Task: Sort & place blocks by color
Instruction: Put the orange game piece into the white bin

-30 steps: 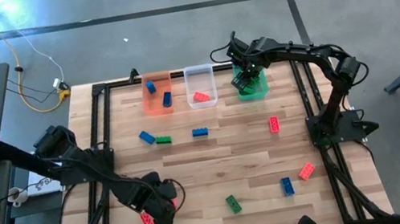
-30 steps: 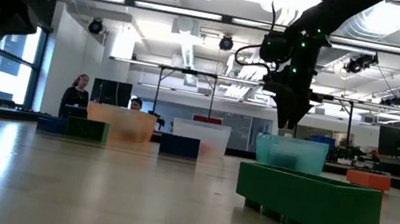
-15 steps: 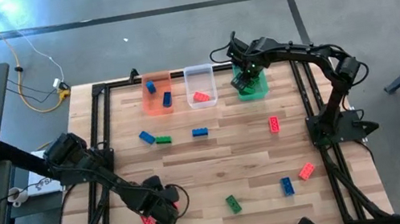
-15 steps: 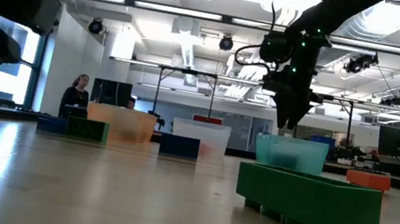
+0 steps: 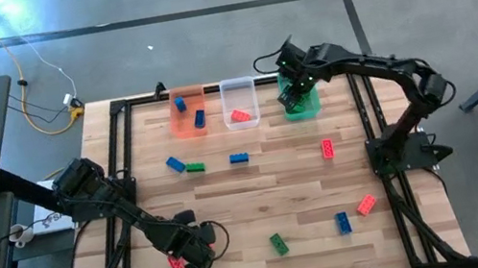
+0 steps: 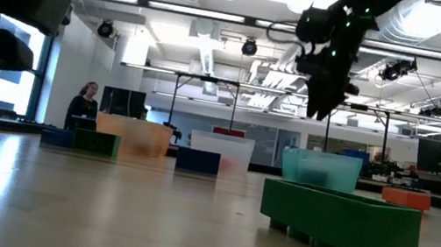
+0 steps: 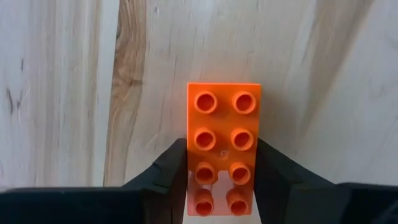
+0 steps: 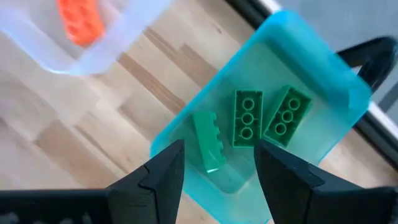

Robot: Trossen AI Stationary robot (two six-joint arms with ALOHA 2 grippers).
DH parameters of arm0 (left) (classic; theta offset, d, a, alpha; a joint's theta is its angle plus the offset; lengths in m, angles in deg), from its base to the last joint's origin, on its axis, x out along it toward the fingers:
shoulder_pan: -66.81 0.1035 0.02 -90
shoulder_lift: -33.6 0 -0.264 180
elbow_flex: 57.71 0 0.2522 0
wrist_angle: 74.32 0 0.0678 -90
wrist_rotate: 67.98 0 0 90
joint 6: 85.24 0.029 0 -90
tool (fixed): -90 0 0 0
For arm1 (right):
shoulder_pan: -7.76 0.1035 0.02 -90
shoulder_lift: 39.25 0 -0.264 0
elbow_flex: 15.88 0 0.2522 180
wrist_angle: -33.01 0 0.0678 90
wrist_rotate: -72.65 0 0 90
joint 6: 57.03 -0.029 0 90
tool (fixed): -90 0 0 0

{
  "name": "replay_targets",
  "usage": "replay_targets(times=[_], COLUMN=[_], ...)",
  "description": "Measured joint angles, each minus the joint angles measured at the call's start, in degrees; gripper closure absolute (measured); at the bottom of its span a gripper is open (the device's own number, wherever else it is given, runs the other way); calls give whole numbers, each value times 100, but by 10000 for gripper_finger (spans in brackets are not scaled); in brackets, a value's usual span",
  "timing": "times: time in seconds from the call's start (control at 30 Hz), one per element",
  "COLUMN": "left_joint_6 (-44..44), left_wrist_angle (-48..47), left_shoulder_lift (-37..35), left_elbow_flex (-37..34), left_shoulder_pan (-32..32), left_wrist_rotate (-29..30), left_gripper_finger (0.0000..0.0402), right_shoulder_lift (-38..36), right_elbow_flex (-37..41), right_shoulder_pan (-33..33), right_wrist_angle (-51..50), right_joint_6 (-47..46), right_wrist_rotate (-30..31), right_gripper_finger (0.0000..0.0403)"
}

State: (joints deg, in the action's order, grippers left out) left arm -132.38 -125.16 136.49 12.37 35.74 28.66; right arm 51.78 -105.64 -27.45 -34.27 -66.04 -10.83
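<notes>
The robot's left gripper needs to release the red block inside the clear bin (image 5: 242,98), between the orange bin and the green bin.
A red block (image 7: 224,124) lies studs up near the table's near left corner (image 5: 176,265), and my left gripper (image 5: 191,255) is down on it, shut on it (image 7: 222,152). My right gripper (image 5: 292,96) hangs open above the green bin (image 8: 348,81) at the far edge, nothing between its fingers (image 8: 219,149). Three green blocks (image 8: 247,118) lie in that bin, one of them on its side. Loose blocks lie across the table: blue (image 5: 174,164), green (image 5: 195,168), blue (image 5: 238,158), red (image 5: 327,148), red (image 5: 366,204), blue (image 5: 342,223), green (image 5: 279,243). My left gripper pinches the red block's two long sides (image 7: 193,180) between its two fingers, at the end nearest the wrist. The fingers come from above, pointing down, one on each long side. The block lies flat on the table.
The orange bin (image 5: 188,111) holds two blue blocks and the clear bin (image 5: 239,102) one red block; both stand at the far edge beside the green bin (image 5: 300,104). A black frame (image 5: 124,173) borders the table. People sit far behind the table (image 6: 84,106).
My left gripper has come down toward the near edge onto the red block. My right gripper has risen above the green bin, still open.
</notes>
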Motion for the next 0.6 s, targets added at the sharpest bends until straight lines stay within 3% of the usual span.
replay_targets(times=[0.2, 0.6], left_joint_6=[399, 1441], left_wrist_angle=[-6, 128], left_shoulder_lift=[-183, -643], left_elbow_flex=[-31, -39], left_shoulder_pan=[215, 1208], left_wrist_rotate=[55, 1125], left_gripper_finger=[290, 287], right_shoulder_lift=[-652, -1015], right_elbow_flex=[-4, -4], right_shoulder_pan=[258, 1328], right_wrist_angle=[-25, -401], right_joint_6=[-45, -585], right_wrist_rotate=[-167, -69], right_gripper_finger=[222, 222])
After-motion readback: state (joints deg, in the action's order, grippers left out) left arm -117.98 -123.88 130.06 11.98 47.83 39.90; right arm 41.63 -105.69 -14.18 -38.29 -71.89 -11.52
